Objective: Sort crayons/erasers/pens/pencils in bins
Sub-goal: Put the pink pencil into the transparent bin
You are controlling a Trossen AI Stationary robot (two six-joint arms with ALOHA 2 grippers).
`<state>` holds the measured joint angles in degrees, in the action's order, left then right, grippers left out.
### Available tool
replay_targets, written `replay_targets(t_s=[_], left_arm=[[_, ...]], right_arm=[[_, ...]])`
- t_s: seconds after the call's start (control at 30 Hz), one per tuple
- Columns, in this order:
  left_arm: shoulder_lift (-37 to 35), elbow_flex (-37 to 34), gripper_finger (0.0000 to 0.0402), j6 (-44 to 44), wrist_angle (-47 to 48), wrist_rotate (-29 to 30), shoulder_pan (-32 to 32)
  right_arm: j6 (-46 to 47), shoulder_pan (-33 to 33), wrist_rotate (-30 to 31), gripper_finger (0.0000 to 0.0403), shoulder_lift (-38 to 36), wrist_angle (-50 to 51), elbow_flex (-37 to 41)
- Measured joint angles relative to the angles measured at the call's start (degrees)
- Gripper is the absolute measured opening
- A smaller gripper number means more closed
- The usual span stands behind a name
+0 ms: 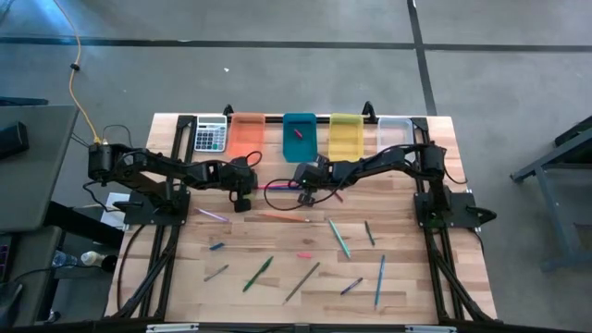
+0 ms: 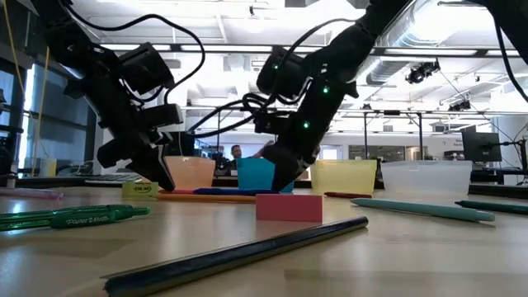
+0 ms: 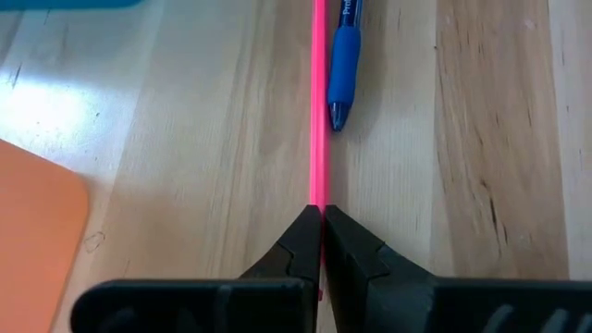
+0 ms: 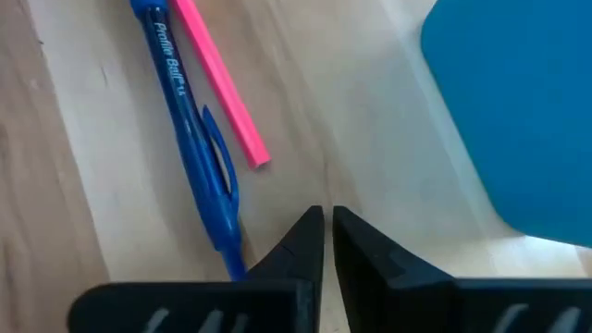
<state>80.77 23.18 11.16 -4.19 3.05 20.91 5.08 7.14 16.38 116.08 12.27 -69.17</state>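
Observation:
My right gripper is closed over wood beside the pink stick; it should open, shift, then pinch the stick's loose end (image 4: pixel 253 151) before my left gripper lifts it.
A thin pink stick (image 3: pixel 318 111) lies lengthwise on the wood in front of the orange bin (image 1: pixel 246 134) and the teal bin (image 1: pixel 299 137). A blue pen (image 3: pixel 343 65) lies close beside it. My left gripper (image 3: pixel 321 211) is shut on the stick's near end. My right gripper (image 4: pixel 326 217) is shut low over the table, beside the teal bin (image 4: pixel 518 111). Nothing shows between its tips. The blue pen (image 4: pixel 185 111) and the stick's other end (image 4: pixel 257 157) lie just to one side. Yellow (image 1: pixel 346 136) and clear (image 1: pixel 395 132) bins complete the far row. My left gripper pinches the pink stick's end (image 3: pixel 318 199) between its two fingertips. The fingers slant down from the table's left and lie along the stick, which runs straight on ahead of them. My right gripper has one finger (image 4: pixel 287 250) beside the blue pen's end (image 4: pixel 229 250); I cannot tell whether it touches.
A grey calculator (image 1: pixel 210 135) sits left of the bins. The teal bin holds a small red piece (image 1: pixel 298 134). Green pens (image 1: pixel 257 274), a blue pen (image 1: pixel 380 277), an orange pencil (image 1: pixel 282 218), a dark pencil (image 1: pixel 302 282) and a pink eraser (image 2: pixel 289 207) lie across the near half.

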Motion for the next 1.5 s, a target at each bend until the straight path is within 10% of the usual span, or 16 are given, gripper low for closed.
replay_targets(t_s=[0.83,1.23,1.5], left_arm=[[-0.01,0.00,0.0000,0.59,-0.07,0.14,-0.02],[-0.02,0.02,0.0000,6.20,-0.19,0.34,-0.02],[-0.02,0.02,0.0000,7.65,-2.73,0.63,-0.02]], right_arm=[[-0.63,-4.22,-5.84,0.0002,0.08,1.08,-1.39],[-6.05,-0.96,-6.62,0.0122,0.17,3.38,-6.65],[-6.62,2.08,-14.73,0.0134,2.06,3.04,-6.62]])
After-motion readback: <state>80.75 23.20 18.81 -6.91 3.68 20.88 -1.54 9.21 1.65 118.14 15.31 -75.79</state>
